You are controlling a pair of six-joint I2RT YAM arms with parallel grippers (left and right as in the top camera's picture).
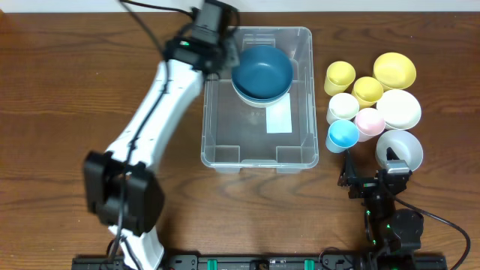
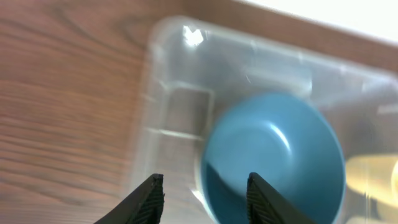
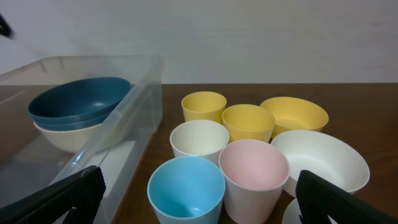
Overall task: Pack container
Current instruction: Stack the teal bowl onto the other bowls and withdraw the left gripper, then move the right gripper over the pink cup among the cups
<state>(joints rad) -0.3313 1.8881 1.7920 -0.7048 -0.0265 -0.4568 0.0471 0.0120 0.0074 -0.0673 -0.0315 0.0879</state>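
Next, I move my right gripper to the pink cup and close it on the cup's rim (image 1: 383,126) (image 3: 288,176) next to the greyish-white bowl.
The clear plastic container (image 1: 259,154) stands mid-table with a white label (image 1: 279,118) on its floor. At its far end a dark blue bowl (image 1: 262,72) sits stacked in a cream bowl (image 3: 65,135). My left gripper (image 1: 223,54) hovers over the container's far left corner, open and empty, its fingers (image 2: 203,194) just above the blue bowl's (image 2: 273,155) left rim. My right gripper (image 1: 375,180) is open and empty near the table's front edge, its fingers (image 3: 196,196) in front of the light blue cup (image 3: 186,188).
Right of the container stand cups and bowls: two yellow cups (image 1: 339,76) (image 1: 367,91), a yellow bowl (image 1: 394,70), a cream cup (image 1: 343,107), a pink cup (image 1: 369,121), a light blue cup (image 1: 343,135), a white bowl (image 1: 398,109) and a greyish-white bowl (image 1: 399,147).
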